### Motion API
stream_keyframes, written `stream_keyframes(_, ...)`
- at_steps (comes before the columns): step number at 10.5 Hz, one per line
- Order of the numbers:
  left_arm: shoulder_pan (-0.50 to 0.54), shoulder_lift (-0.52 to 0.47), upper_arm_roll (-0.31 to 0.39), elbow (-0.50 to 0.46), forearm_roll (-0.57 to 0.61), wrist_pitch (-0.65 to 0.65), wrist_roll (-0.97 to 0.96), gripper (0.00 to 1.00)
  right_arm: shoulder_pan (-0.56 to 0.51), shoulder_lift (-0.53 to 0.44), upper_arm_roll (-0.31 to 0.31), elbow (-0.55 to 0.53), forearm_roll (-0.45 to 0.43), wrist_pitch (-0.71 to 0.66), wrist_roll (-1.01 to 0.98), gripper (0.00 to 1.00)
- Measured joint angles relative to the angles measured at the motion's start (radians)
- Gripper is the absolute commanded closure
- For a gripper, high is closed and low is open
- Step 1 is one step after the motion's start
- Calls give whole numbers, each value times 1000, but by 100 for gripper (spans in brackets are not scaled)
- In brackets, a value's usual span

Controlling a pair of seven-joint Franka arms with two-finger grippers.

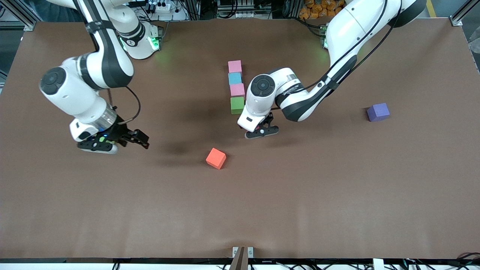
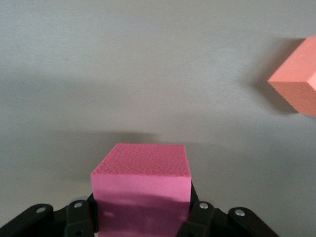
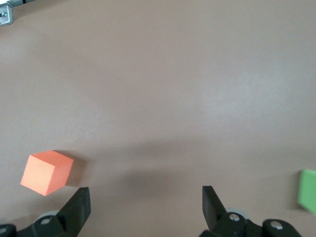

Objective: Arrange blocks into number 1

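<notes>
Next, I release the pink cube from my left gripper against the green end of the row [image 1: 237, 119], so that it makes the row longer toward the front camera.
Four cubes stand in a single-file row mid-table: pink [image 1: 235, 66], blue [image 1: 235, 78], pink [image 1: 237, 90], green [image 1: 237, 105]. My left gripper [image 1: 262, 130] hangs low just past the green end of the row, toward the front camera. In the left wrist view that gripper [image 2: 140, 219] is shut on another pink cube [image 2: 140, 190], a finger pressed against each side. From the front, the hand hides the cube. My right gripper [image 1: 139, 140] is open and empty toward the right arm's end; its fingers [image 3: 78, 207] stand wide apart over bare table.
An orange cube [image 1: 216, 158] lies turned at an angle, nearer the front camera than the row, between the two grippers. A purple cube [image 1: 378, 112] sits alone toward the left arm's end. The brown table [image 1: 300, 206] stretches wide around them.
</notes>
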Motion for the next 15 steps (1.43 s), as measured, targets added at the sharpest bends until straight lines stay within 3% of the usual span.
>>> stream_keyframes(2,-68,34,41,48,-2,-17,15,100,-17,-8,1,101,-90,-97,0,0)
stream_keyframes(4,-143,53,87,77,-10,-22,18,100,-57,-9,6,163,-118,-140,-15,0)
stream_keyframes(8,-239,79,160,115,-41,-26,18,100,-197,-21,80,325,-130,-338,-96,0)
stream_keyframes(11,-273,88,174,119,-49,-27,18,100,-279,-58,117,411,-148,-497,-202,0)
stream_keyframes(15,-291,91,176,121,-49,-28,19,100,-291,-58,115,503,-170,-653,-218,0)
